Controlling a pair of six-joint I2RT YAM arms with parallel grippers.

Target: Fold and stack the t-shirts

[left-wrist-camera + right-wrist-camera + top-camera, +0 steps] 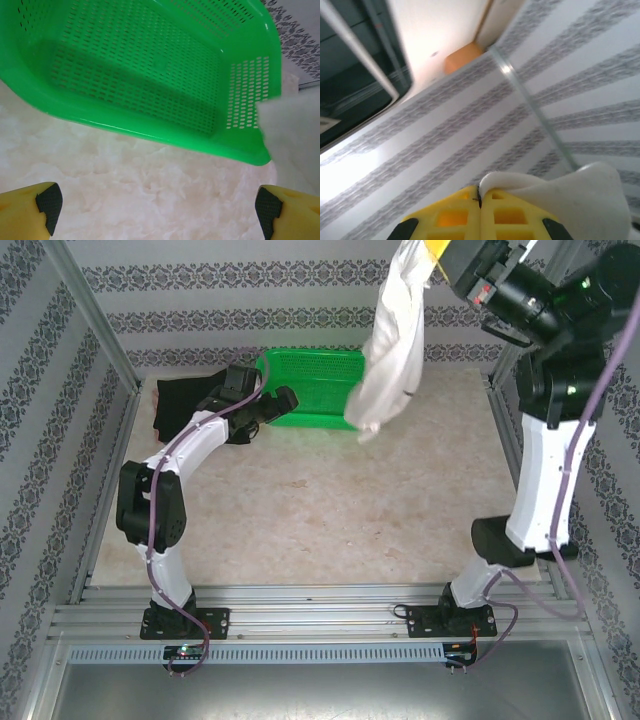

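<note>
I will let go of the cream-white t-shirt, now hanging bunched high above the table, with my right gripper in front of the basket's end nearest the black t-shirt point(276, 460).
The cream-white t-shirt point(390, 350) hangs bunched high above the back of the table, its lower end dangling by the basket. My right gripper point(436, 252) is shut on its top; in the right wrist view the yellow jaws point(480, 196) pinch a fold of white cloth point(580, 195). The black t-shirt point(183, 400) lies folded flat at the far left of the table, partly behind my left arm. My left gripper point(283, 400) hovers near the basket's left end, wide open with nothing between its fingers point(45, 207). An edge of the white t-shirt point(295, 135) shows at the right of the left wrist view.
A bright green mesh basket point(300, 370) stands at the back middle of the table, and it looks empty point(150, 75). The beige mottled tabletop point(330, 500) stretches in front of it. Patterned walls close in the left, right and back sides.
</note>
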